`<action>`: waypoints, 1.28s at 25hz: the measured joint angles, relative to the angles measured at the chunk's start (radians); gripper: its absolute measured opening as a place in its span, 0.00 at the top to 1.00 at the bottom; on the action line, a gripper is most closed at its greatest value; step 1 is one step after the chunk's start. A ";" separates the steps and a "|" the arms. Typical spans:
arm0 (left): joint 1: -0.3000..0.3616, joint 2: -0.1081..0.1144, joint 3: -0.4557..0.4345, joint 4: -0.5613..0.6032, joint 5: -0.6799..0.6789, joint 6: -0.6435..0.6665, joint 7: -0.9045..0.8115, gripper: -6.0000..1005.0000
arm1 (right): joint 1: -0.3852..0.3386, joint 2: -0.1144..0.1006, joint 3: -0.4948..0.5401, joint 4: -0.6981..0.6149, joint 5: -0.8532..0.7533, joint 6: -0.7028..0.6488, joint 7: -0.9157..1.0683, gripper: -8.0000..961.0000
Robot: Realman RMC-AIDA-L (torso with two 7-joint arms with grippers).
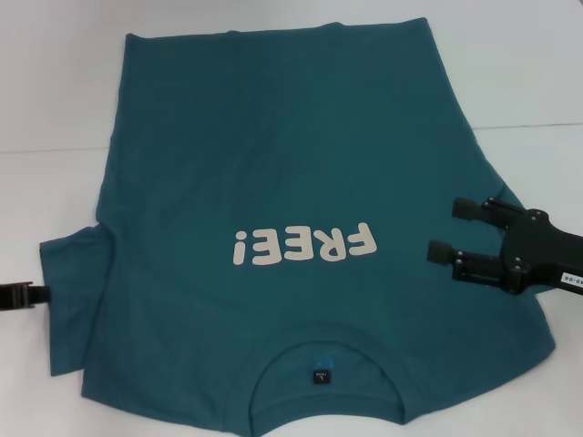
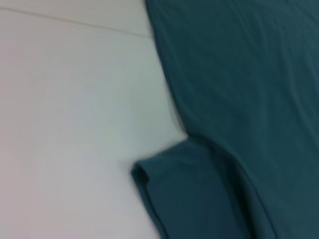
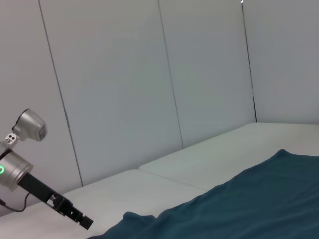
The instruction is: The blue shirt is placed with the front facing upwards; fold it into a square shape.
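I can see the sleeve by my left gripper tucked against the shirt's side, so next I take the sleeve [image 1: 69, 308] past its edge with my left gripper and pull it straight first.
The blue shirt [image 1: 273, 173] lies spread flat on the white table [image 1: 55, 100], front up. Its collar and small dark neck label [image 1: 319, 375] are nearest me, and the white "FREE!" lettering [image 1: 305, 245] reads upside down. My right gripper [image 1: 448, 229] hovers open over the shirt's right side, beside the lettering, with nothing between its fingers. At the far left, my left gripper [image 1: 25, 295] sits low at the table, right at the edge of the left sleeve [image 1: 68, 291]. The left wrist view shows that sleeve [image 2: 189, 199] and the shirt's side [image 2: 239, 74]. The right wrist view shows the shirt [image 3: 239, 204].
White table surface shows to the left, behind and to the right of the shirt. Pale wall panels [image 3: 149, 74] stand beyond the table. The left arm [image 3: 30, 169] appears across the shirt in the right wrist view.
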 joint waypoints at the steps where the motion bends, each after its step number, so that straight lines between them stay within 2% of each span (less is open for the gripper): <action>1: 0.008 -0.014 0.003 0.022 0.004 0.009 0.002 0.95 | 0.000 0.000 0.002 0.000 0.000 -0.001 0.000 0.05; 5: 0.030 -0.041 0.003 0.090 0.006 0.020 0.004 0.93 | -0.001 0.000 0.007 -0.002 0.000 -0.002 0.000 0.05; 8: 0.056 -0.077 -0.003 0.166 0.012 0.015 -0.004 0.92 | -0.002 -0.001 0.008 -0.002 0.000 -0.003 0.000 0.05; 10: 0.065 -0.091 -0.005 0.192 0.029 0.013 -0.030 0.85 | -0.002 0.000 0.008 -0.002 0.000 -0.003 0.000 0.05; 14: 0.061 -0.090 -0.006 0.179 0.075 0.012 -0.093 0.73 | -0.001 0.001 0.007 -0.002 -0.003 -0.001 0.000 0.05; 24: 0.050 -0.090 0.000 0.139 0.082 0.009 -0.097 0.50 | -0.001 0.002 0.002 -0.002 -0.006 -0.002 0.000 0.05; 30: 0.010 -0.069 -0.003 0.048 0.082 0.004 -0.098 0.29 | -0.001 0.002 0.001 -0.002 -0.006 -0.003 0.000 0.05; 32: -0.006 -0.062 -0.005 0.019 0.076 0.003 -0.092 0.17 | -0.001 0.002 0.001 -0.002 -0.006 -0.003 0.000 0.05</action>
